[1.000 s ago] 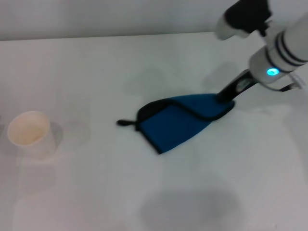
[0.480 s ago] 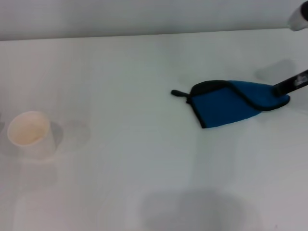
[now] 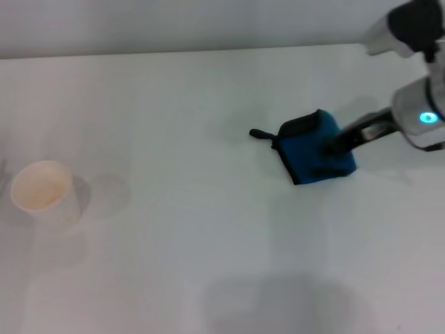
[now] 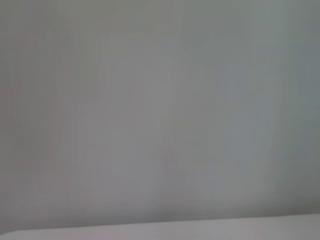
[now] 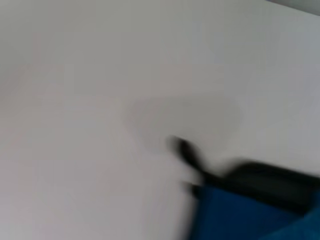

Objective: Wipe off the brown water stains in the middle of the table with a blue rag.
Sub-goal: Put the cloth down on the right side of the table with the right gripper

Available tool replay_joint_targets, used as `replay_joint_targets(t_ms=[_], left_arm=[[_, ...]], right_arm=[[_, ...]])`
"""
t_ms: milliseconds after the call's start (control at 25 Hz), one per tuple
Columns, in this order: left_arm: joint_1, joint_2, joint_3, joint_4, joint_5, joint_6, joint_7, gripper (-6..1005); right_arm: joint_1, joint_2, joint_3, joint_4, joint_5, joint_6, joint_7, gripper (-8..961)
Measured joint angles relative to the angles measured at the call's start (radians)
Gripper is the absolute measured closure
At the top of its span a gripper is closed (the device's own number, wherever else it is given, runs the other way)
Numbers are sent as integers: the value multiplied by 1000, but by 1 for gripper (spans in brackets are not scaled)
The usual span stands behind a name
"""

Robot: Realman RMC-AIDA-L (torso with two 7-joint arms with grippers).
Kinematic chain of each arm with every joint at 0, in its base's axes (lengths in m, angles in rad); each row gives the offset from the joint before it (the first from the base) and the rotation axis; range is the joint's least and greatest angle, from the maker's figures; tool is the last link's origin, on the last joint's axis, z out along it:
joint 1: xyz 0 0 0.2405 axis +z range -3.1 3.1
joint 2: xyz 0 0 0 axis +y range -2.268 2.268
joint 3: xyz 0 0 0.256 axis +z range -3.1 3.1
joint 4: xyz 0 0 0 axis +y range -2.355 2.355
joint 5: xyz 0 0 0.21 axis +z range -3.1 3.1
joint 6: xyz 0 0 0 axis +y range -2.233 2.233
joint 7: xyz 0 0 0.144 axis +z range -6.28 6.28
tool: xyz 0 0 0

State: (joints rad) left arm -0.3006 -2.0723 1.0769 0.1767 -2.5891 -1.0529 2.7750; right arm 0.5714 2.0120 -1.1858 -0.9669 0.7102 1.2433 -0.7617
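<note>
I will open my right gripper to release the held side of the blue rag, folded over onto the part [image 3: 297, 150] [image 5: 231, 216] beside its black loop tab.
The blue rag [image 3: 309, 158] lies bunched into a small heap right of the middle of the white table [image 3: 174, 257], its black loop tab [image 3: 259, 133] pointing left. My right gripper [image 3: 335, 147] reaches in from the right and is shut on the rag's right side. In the right wrist view the rag [image 5: 250, 217] and its tab [image 5: 184, 149] fill the lower corner. No brown water stains show on the table in any view. My left gripper is out of view; its wrist view holds only a blank grey wall and a strip of the white table's edge.
A white paper cup [image 3: 43, 193] stands upright near the table's left edge. The table's far edge [image 3: 208, 52] runs along the top of the head view.
The right gripper dragged the rag from the table's middle to the right, then pushed back left, so the spread cloth has folded into a compact heap.
</note>
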Motion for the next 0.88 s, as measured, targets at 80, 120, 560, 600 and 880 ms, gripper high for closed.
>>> replay_joint_targets(t_ms=[80, 120, 560, 600, 880], left_arm=[[2, 0, 0, -1, 0, 1, 0, 122], [3, 0, 0, -1, 0, 2, 0, 122], [12, 0, 0, 0, -3, 3, 0, 123], [14, 0, 0, 0, -3, 3, 0, 123], [15, 0, 0, 0, -3, 4, 0, 123]], right_arm=[[11, 0, -64, 0, 75, 0, -13, 928], [20, 1, -97, 2, 107, -1, -17, 928], [95, 1, -223, 88, 160, -86, -5, 928], [90, -1, -205, 89, 155, -88, -5, 928], [44, -8, -79, 78, 128, -84, -21, 928]])
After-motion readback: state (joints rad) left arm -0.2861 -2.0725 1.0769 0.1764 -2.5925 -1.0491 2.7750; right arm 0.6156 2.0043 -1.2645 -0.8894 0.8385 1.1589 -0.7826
